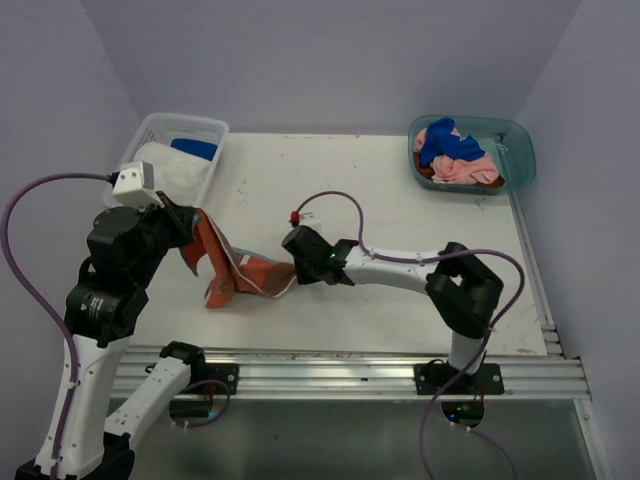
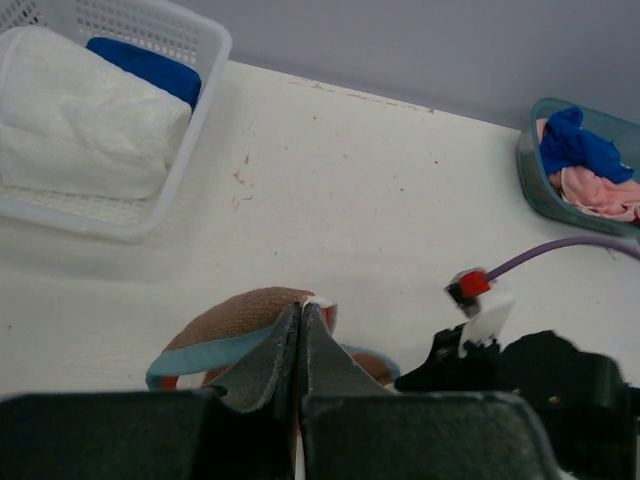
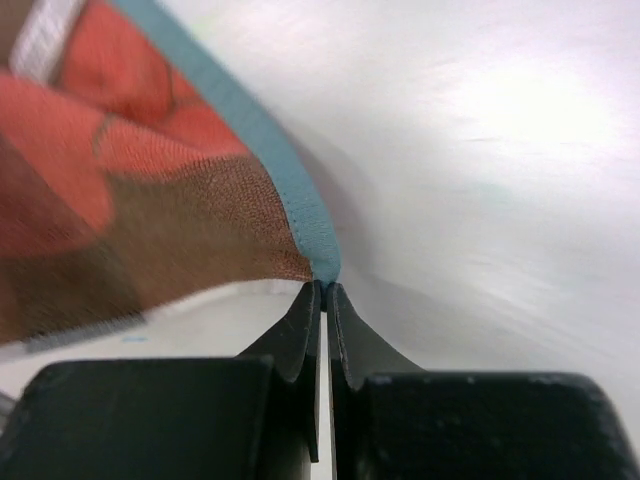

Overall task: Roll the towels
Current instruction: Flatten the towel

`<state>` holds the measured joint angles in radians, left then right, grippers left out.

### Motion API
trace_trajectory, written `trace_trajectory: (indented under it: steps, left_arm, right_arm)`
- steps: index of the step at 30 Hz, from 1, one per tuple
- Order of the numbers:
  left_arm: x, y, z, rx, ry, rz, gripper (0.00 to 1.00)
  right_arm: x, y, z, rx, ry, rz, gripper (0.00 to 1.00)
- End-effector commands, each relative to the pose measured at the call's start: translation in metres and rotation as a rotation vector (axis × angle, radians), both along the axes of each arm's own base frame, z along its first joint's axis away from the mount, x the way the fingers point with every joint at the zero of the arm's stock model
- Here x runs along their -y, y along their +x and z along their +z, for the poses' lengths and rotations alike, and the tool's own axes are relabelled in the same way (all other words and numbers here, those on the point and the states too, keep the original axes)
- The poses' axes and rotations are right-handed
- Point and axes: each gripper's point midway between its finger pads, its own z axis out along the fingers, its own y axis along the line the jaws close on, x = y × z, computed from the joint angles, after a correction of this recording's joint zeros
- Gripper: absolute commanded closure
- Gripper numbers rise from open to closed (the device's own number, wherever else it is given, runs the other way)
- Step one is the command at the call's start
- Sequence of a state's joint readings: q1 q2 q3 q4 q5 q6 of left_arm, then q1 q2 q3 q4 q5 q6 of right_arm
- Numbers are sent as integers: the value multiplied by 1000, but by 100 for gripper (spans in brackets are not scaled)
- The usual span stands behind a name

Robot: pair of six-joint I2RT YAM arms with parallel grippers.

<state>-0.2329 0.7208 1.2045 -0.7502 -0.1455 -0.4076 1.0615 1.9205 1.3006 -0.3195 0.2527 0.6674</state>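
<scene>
The teal hem at the towel's corner is all my right gripper pinches, so it should open and take the brown cloth inside the hem (image 3: 278,258) before it stretches the towel.
A brown-orange towel (image 1: 240,278) with a teal hem is stretched between both grippers over the table's left middle. My left gripper (image 1: 192,226) is shut on its upper left edge and holds that end raised. In the left wrist view the towel (image 2: 225,315) bulges out on both sides of the shut left gripper (image 2: 302,310). My right gripper (image 1: 293,264) is shut on the towel's right corner, low near the table. In the right wrist view the towel (image 3: 150,200) hangs from the right gripper (image 3: 325,287), whose jaws pinch the teal hem.
A white mesh basket (image 1: 218,128) at the back left holds a rolled white towel (image 1: 165,166) and a blue towel (image 1: 193,148). A teal tub (image 1: 522,152) at the back right holds loose blue (image 1: 443,140) and pink (image 1: 470,168) towels. The right arm's purple cable (image 1: 330,197) loops over the table.
</scene>
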Motion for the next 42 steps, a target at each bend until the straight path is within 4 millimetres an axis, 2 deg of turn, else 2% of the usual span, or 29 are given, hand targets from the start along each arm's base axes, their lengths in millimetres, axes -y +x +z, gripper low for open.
trace_trajectory:
  steps: [1,2,3,4,5,6,7,8,10,11,12,13,14,16,17,18,20,21,24,28,34,39,42]
  left_arm:
    - [18,7,-18,-41,-25,-83,100]
    - [23,10,-24,-52,-42,-98,100]
    - [35,10,-31,-73,-72,-158,100]
    - [43,11,-48,-112,-104,-183,100]
    - [51,15,-49,-99,-133,-215,100]
    - [62,12,-53,-109,-163,-270,100]
    - [67,12,-66,-134,-187,-286,100]
    - [71,13,-68,-135,-196,-304,100]
    - [71,14,-79,-162,-189,-301,100]
    - [70,13,-85,-182,-182,-298,100]
    - [68,13,-90,-194,-168,-293,100]
    - [67,12,-92,-199,-160,-290,100]
    - [64,12,-96,-212,-151,-275,100]
    - [61,11,-105,-235,-137,-259,100]
    - [59,12,-105,-234,-134,-251,100]
    - [56,13,-107,-237,-127,-233,100]
    - [53,16,-109,-238,-122,-214,100]
    - [53,18,-108,-239,-121,-210,100]
    - [54,21,-106,-234,-122,-206,100]
    - [54,23,-106,-234,-123,-204,100]
    - [51,22,-106,-234,-117,-189,100]
    - [50,22,-109,-237,-118,-184,100]
    - [50,23,-110,-241,-119,-183,100]
  right_arm:
    - [49,32,61,157,70,-170,100]
    - [63,32,77,183,92,-193,100]
    - [90,32,66,183,49,-237,100]
    - [105,30,64,181,34,-262,100]
    - [121,29,62,182,19,-290,100]
    - [149,25,59,186,1,-336,100]
    - [168,22,53,184,-29,-373,100]
    - [193,15,47,183,-49,-413,100]
    - [221,3,37,171,-91,-468,100]
    - [236,-9,24,145,-125,-480,100]
    - [241,-14,28,149,-96,-497,100]
    - [245,-24,22,111,-79,-513,100]
    - [253,-37,9,80,-90,-515,100]
    - [251,-48,4,41,-20,-525,100]
    - [250,-60,-7,-9,-10,-501,100]
    - [247,-64,-10,-27,2,-491,94]
    - [248,-70,-15,-61,-11,-491,75]
    - [249,-70,-15,-62,-15,-494,60]
    - [244,-63,-9,-34,2,-482,45]
    - [229,-50,-5,-24,-16,-435,44]
    - [203,-48,-9,-72,47,-379,49]
    - [204,-52,-20,-99,23,-378,49]
    - [219,-58,-28,-96,-78,-412,49]
